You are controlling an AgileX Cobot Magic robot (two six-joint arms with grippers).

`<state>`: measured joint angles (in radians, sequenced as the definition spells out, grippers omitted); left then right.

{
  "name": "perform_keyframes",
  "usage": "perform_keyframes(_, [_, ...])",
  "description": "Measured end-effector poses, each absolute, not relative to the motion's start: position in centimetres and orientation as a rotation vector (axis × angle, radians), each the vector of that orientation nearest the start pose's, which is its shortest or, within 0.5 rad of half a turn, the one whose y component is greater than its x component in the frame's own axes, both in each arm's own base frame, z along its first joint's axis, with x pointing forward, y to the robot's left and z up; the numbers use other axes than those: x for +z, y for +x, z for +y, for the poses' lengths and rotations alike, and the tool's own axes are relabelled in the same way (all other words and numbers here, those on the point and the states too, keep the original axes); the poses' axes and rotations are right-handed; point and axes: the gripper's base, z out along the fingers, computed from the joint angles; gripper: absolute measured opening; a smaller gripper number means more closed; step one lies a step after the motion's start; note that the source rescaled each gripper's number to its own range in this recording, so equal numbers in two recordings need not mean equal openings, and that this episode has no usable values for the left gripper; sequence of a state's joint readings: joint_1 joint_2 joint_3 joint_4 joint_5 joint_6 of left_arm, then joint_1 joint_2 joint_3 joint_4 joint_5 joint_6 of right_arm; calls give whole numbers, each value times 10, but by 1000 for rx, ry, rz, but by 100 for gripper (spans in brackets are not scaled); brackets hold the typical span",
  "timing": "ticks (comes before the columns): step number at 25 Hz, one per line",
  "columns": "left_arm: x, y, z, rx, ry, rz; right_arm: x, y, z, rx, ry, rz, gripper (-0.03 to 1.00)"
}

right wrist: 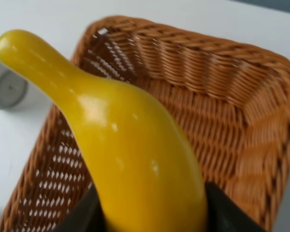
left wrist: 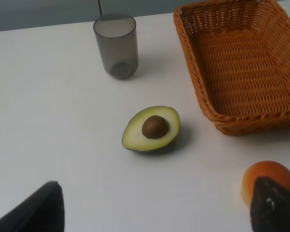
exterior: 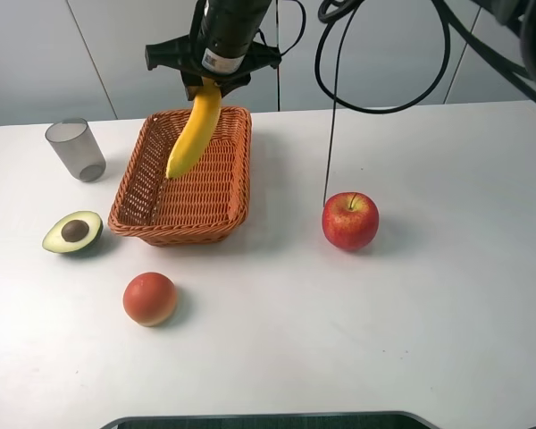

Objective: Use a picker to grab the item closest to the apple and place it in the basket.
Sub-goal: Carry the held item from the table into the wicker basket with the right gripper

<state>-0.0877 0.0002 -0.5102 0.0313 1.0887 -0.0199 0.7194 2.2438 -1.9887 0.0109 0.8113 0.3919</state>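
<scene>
Next, my right gripper sets the banana, now tilted over the basket's far part, down on the woven bottom of the basket, toward the basket's side (exterior: pixel 207 167) (right wrist: pixel 203 159) facing the apple.
A yellow banana (exterior: pixel 195 131) hangs tilted over the far part of the woven orange basket (exterior: pixel 136 198), and my right gripper (exterior: pixel 213 82) is shut around its middle. Up close in the right wrist view, the banana (right wrist: pixel 121 130) fills the frame above the basket (right wrist: pixel 241 96), with the gripper (right wrist: pixel 152 220) clamped on both sides of it. The red apple (exterior: pixel 350 220) stands on the table right of the basket. My left gripper (left wrist: pixel 154 208) is open above the table near the avocado half, holding nothing. It is out of the exterior high view.
A halved avocado (exterior: pixel 73 231) lies left of the basket, with an orange fruit (exterior: pixel 149 298) in front. A grey translucent cup (exterior: pixel 76 149) stands at the back left. A thin black cable (exterior: pixel 330 116) hangs down near the apple.
</scene>
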Motion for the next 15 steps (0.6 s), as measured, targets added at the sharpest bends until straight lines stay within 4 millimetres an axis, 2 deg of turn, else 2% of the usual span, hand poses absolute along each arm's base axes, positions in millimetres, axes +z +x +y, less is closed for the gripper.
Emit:
perform_keyframes(5, [278, -7, 3, -29, 68, 2061, 205, 385, 347, 456, -430, 2539, 2])
perform_keyframes(15, [278, -7, 3, -29, 68, 2061, 168, 395, 355, 447, -441, 2512, 2])
